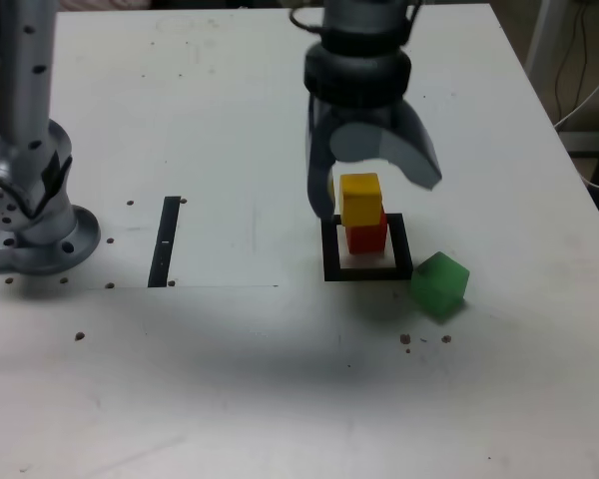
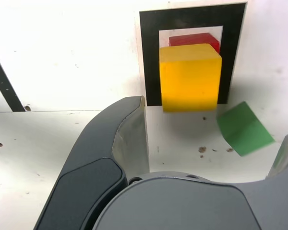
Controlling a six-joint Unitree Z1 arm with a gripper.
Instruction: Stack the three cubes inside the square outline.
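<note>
I will close my gripper on the opposite sides of the green cube point(image 1: 440, 284) point(image 2: 245, 128) next to the black square outline, because that cube still needs to be stacked.
A yellow cube point(image 1: 360, 198) point(image 2: 189, 76) sits on top of a red cube point(image 1: 366, 238) point(image 2: 194, 39), and the red one stands inside the black square outline point(image 1: 369, 271) point(image 2: 151, 57). My gripper point(image 1: 375, 195) point(image 2: 216, 120) hangs just above this stack, open, its jaws spread wide, with the yellow cube beyond their tips, and holding nothing. A green cube point(image 1: 440, 284) point(image 2: 244, 128) lies on the table outside the outline, by its front corner on the exterior view's right, turned at an angle.
A thin black strip point(image 1: 166, 241) point(image 2: 2, 81) lies on the white table at the exterior view's left of the outline. The arm's grey base point(image 1: 30, 215) stands at the far left. Cables hang beyond the table's right edge point(image 1: 569, 150).
</note>
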